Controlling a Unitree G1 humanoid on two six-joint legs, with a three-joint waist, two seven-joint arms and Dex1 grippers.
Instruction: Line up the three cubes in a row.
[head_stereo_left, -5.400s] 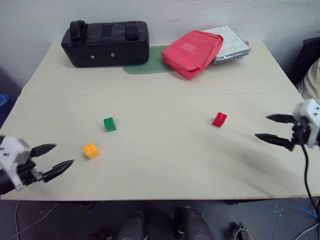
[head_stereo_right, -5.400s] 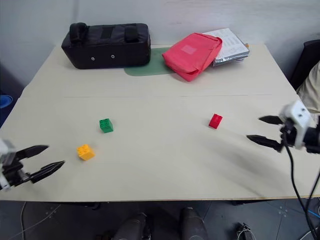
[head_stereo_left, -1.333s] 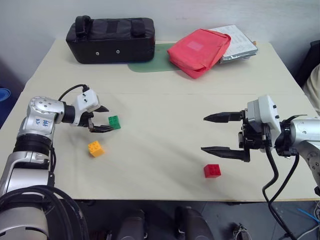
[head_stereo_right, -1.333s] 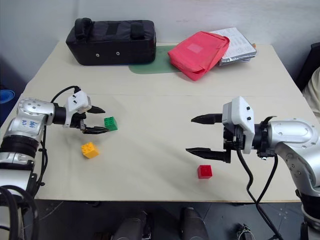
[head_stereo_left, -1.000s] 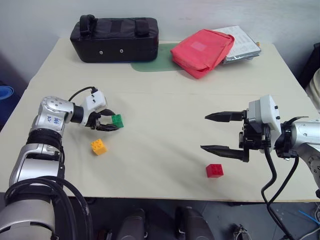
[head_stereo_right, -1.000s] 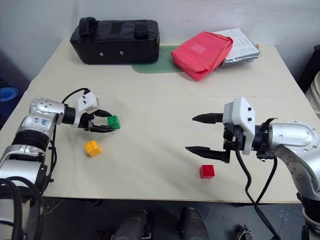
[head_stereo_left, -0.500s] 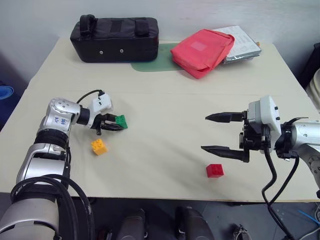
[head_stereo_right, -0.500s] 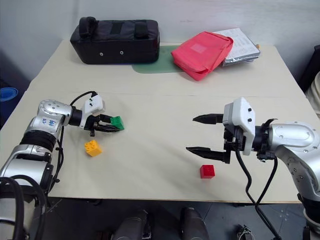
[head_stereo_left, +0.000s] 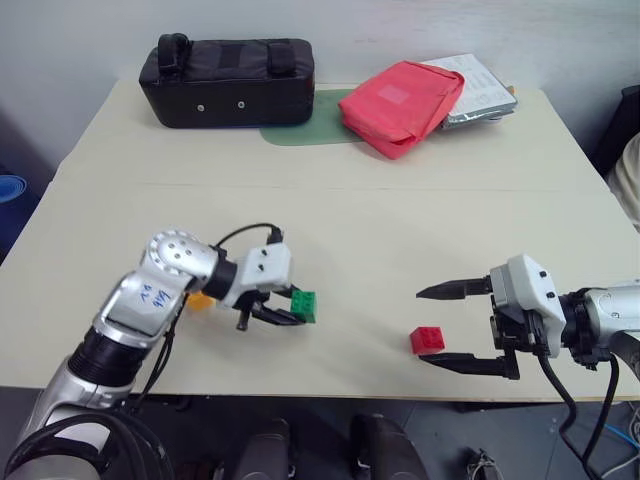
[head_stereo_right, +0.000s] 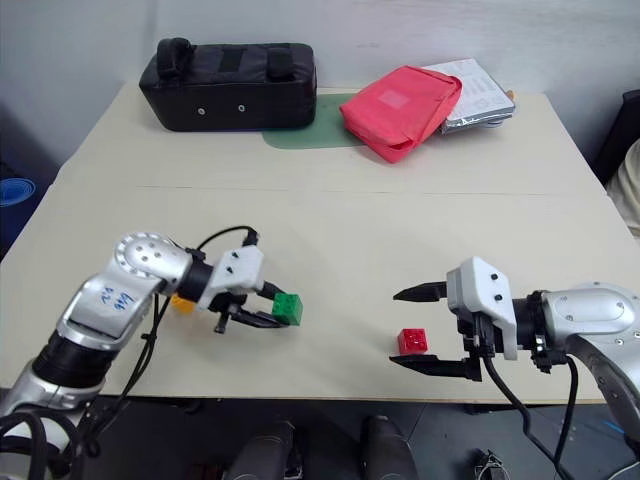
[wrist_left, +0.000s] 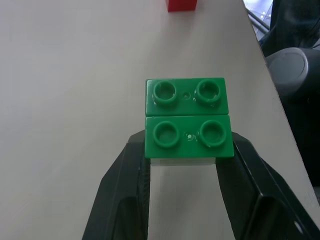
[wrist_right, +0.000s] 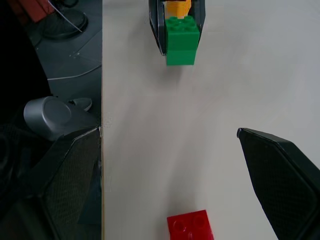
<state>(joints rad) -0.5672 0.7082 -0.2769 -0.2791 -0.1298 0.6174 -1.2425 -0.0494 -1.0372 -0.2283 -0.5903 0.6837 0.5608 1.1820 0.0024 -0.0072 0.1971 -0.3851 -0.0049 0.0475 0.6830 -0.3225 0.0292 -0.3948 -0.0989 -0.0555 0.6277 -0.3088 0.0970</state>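
Note:
Next, my left gripper lets go of the green cube on the table (head_stereo_left: 315, 332) (wrist_left: 191, 117) between the orange-yellow cube and the red cube.
My left gripper (head_stereo_left: 288, 311) is shut on the green cube (head_stereo_left: 304, 305), with a black finger on each side of it (wrist_left: 187, 117), low over the table near the front edge. The orange-yellow cube (head_stereo_left: 200, 299) lies just behind the left arm, partly hidden by it, and shows beyond the green one (wrist_right: 178, 7). To the right, the red cube (head_stereo_left: 427, 340) lies on the table near the front edge. My right gripper (head_stereo_right: 394, 329) is open, one finger on either side of the red cube (wrist_right: 190, 227), touching nothing.
At the back of the table stand a black bag (head_stereo_left: 228, 78), a red pouch (head_stereo_left: 400, 95) on a green mat (head_stereo_left: 296, 130), and a silver packet with papers (head_stereo_left: 478, 88). The table's front edge (head_stereo_left: 330, 397) runs close below both grippers.
My left gripper shut on the green cube and carried it right and toward the front edge, past the orange-yellow cube. My right gripper sank and drew back until its open fingers flank the red cube.

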